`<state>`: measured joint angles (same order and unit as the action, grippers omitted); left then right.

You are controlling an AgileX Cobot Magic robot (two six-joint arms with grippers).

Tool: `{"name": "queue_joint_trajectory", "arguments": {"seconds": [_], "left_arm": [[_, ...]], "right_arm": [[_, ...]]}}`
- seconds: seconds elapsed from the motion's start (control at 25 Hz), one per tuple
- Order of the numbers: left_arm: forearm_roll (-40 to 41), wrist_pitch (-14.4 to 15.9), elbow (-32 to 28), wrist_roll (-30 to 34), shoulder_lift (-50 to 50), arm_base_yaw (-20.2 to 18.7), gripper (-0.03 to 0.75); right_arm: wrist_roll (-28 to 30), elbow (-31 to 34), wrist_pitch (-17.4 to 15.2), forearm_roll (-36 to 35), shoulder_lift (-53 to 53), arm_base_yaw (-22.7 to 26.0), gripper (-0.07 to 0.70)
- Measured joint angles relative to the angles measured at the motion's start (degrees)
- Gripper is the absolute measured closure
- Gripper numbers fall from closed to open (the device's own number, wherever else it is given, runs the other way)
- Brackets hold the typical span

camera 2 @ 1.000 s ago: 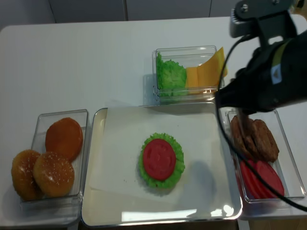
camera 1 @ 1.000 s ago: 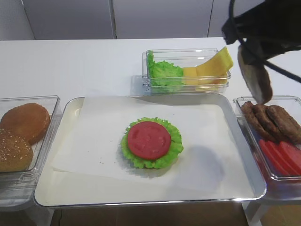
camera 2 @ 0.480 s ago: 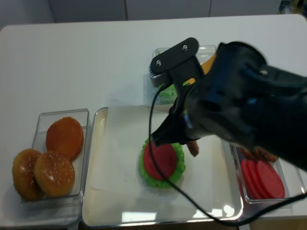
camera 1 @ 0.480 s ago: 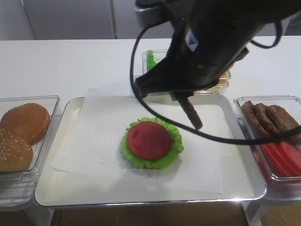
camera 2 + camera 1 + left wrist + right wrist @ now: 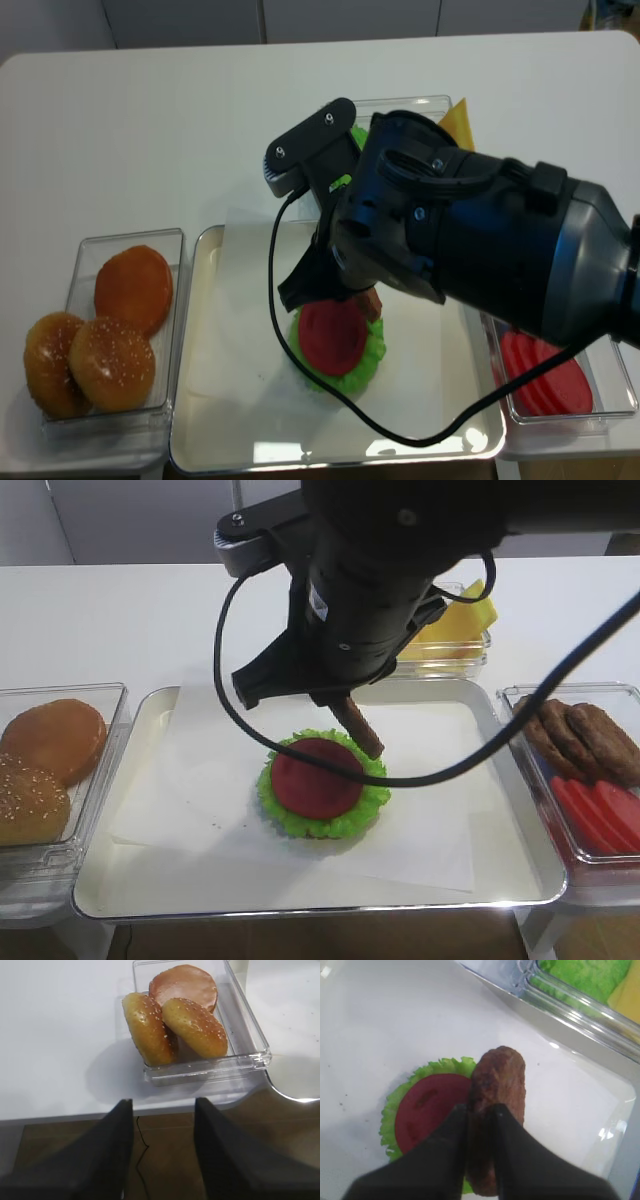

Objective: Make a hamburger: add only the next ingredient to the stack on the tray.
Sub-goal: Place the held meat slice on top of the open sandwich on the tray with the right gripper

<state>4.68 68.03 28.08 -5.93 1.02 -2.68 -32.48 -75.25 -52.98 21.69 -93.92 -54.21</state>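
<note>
My right gripper is to place the meat patty next. I need to release it there, on top of the red tomato slice [image 5: 338,337] [image 5: 436,1114] over the lettuce.
My right gripper [image 5: 477,1108] is shut on the dark-brown meat patty [image 5: 500,1085], gripping it edge-on so it hangs tilted. The patty [image 5: 360,728] hovers just over the back right rim of the stack [image 5: 316,784], a red tomato slice [image 5: 430,1105] on frilly green lettuce. The stack sits mid-tray on white paper in the metal tray [image 5: 150,885]. In the realsense view the big black arm hides most of the patty and the back of the stack [image 5: 332,342]. My left gripper [image 5: 162,1106] is open and empty, out past the table's front edge near the bun box.
A clear box of buns [image 5: 50,760] stands left of the tray. On the right, another box holds more patties [image 5: 585,738] and tomato slices [image 5: 600,815]. Behind the tray is a box with lettuce and cheese [image 5: 455,630]. The right arm's cable loops low over the tray.
The right arm has swung left from above the patty box to over the stack, carrying the patty and lowering it. The left gripper has stayed where it was.
</note>
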Motion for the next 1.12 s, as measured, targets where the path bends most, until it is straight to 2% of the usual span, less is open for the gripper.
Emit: {"name": "queue_joint_trajectory", "arguments": {"seconds": [1.0, 1.12], "left_arm": [[0.0, 0.0, 0.0, 0.0, 0.0, 0.0, 0.413], [0.0, 0.0, 0.0, 0.0, 0.0, 0.0, 0.413]], "right_arm": [[2.1, -0.1, -0.2, -3.7, -2.9, 0.0, 0.503], [2.1, -0.1, 0.1, -4.2, -2.9, 0.0, 0.458]]}}
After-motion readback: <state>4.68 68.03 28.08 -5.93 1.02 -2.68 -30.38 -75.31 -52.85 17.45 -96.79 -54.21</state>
